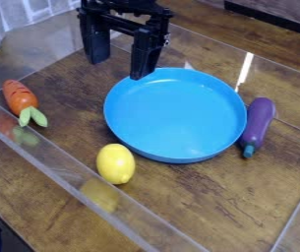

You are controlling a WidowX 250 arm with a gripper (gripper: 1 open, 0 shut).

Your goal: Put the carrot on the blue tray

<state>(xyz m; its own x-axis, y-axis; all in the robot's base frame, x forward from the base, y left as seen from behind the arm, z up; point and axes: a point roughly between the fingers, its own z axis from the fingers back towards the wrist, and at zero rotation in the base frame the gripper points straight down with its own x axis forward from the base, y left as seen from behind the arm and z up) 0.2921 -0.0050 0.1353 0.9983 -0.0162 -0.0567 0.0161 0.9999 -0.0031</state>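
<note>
The robot's gripper should next move to the carrot's orange body [21, 95], behind the carrot's pale green top, and close there.
The carrot [21, 99] lies on the wooden table at the left, orange with dark ridges, its pale green top pointing toward the front. The blue tray [179, 148], a wide round dish with a low rim, sits in the middle and holds nothing. My gripper [121, 55] hangs above the table just behind the tray's back left rim, pointing down. Its two black fingers stand wide apart and open, with nothing between them. The carrot is well to the left of the gripper and nearer the front.
A yellow lemon [115, 162] rests just off the tray's front left rim. A purple eggplant [258, 124] lies against the tray's right side. Clear plastic walls [60, 162] run along the table's front left and back edges.
</note>
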